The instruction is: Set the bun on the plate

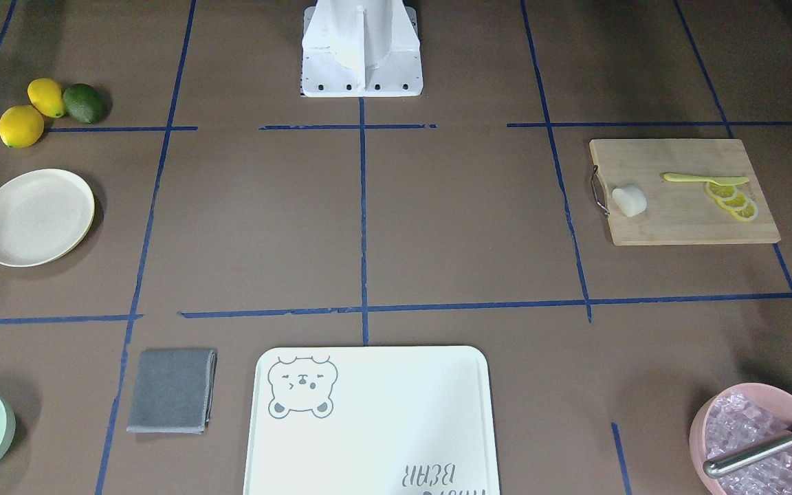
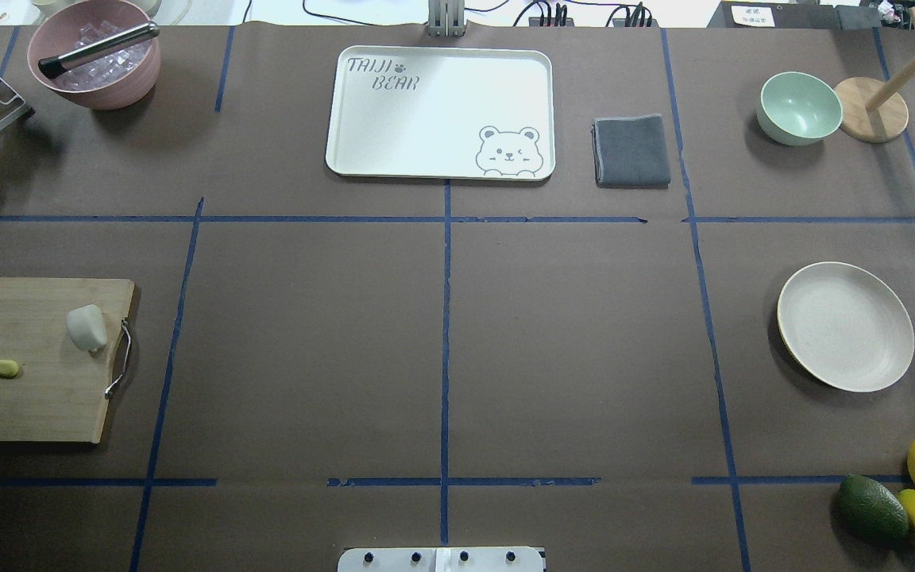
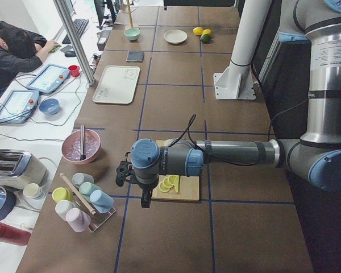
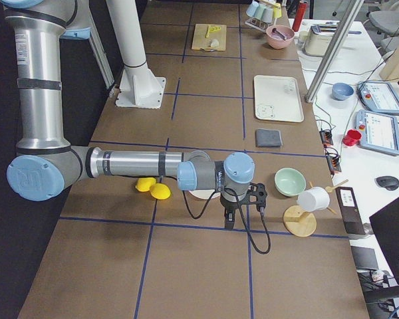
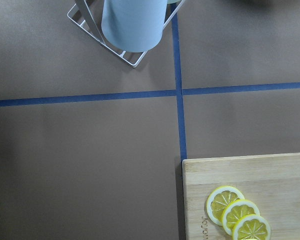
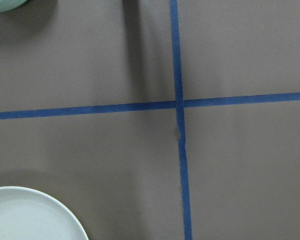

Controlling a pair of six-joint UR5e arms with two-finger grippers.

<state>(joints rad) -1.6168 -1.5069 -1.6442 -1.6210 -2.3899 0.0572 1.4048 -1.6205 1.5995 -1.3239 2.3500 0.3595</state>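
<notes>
The robot's right gripper should close on the cream plate's outer rim, on the side that is farthest from the wooden cutting board.
The small white bun (image 1: pixel 630 201) lies on a wooden cutting board (image 1: pixel 678 220) near its handle end, also seen as the bun (image 2: pixel 86 327) at the overhead view's left edge. The empty cream plate (image 1: pixel 35 216) sits far across the table, the plate (image 2: pixel 845 326) at the overhead view's right; its rim (image 6: pixel 30 215) shows in the right wrist view. My left gripper (image 3: pixel 143 200) hangs over the board's outer end, away from the bun. My right gripper (image 4: pixel 229 222) hangs beside the plate. Both show only in the side views, and both are wide open.
Lemon slices (image 1: pixel 733 201) and a yellow knife (image 1: pixel 705 179) share the board. Two lemons (image 1: pixel 21 126) and an avocado (image 1: pixel 84 103) lie near the plate. A bear tray (image 2: pixel 440 111), grey cloth (image 2: pixel 631 151), green bowl (image 2: pixel 799 107), pink ice bowl (image 2: pixel 96 63) and cup rack (image 5: pixel 132 27) stand around.
</notes>
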